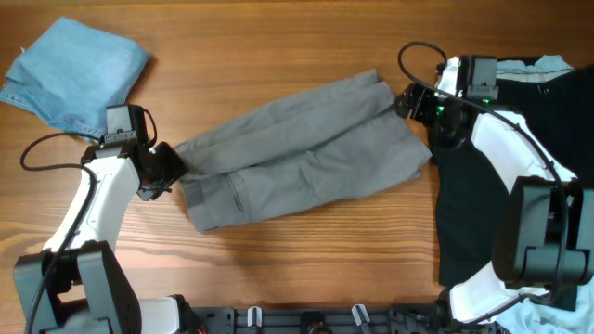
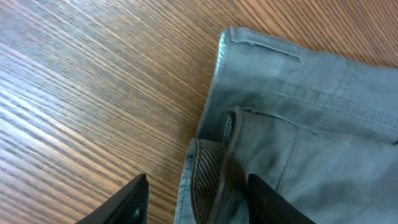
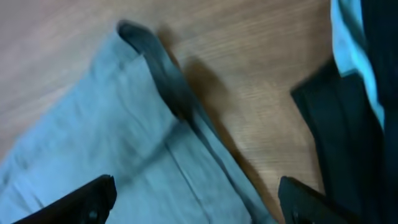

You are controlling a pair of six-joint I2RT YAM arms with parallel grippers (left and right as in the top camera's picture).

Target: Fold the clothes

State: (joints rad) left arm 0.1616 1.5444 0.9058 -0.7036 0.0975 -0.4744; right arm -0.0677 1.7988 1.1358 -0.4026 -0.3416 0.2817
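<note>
The grey shorts' top waistband corner is bunched up short of the shorts' far edge, so the robot's left gripper will take that waistband corner (image 2: 239, 124) and pull it flat before folding further.
The grey shorts (image 1: 306, 148) lie spread across the middle of the wooden table, waistband at the left and leg ends at the right. My left gripper (image 1: 172, 167) is open at the waistband edge, its fingers (image 2: 199, 202) either side of the turned-up band of the shorts (image 2: 292, 112). My right gripper (image 1: 418, 107) is open over the leg hem, its fingers (image 3: 196, 199) wide apart above the grey cloth (image 3: 124, 124). The light-blue denim garment (image 1: 74, 70) lies folded at the far left. The black garment (image 1: 520, 158) lies at the right, and shows in the right wrist view (image 3: 354, 124).
The wooden table (image 1: 278, 260) runs under everything. A pale-blue strip (image 3: 351, 43) lies along the black garment. The arm bases stand at the front edge.
</note>
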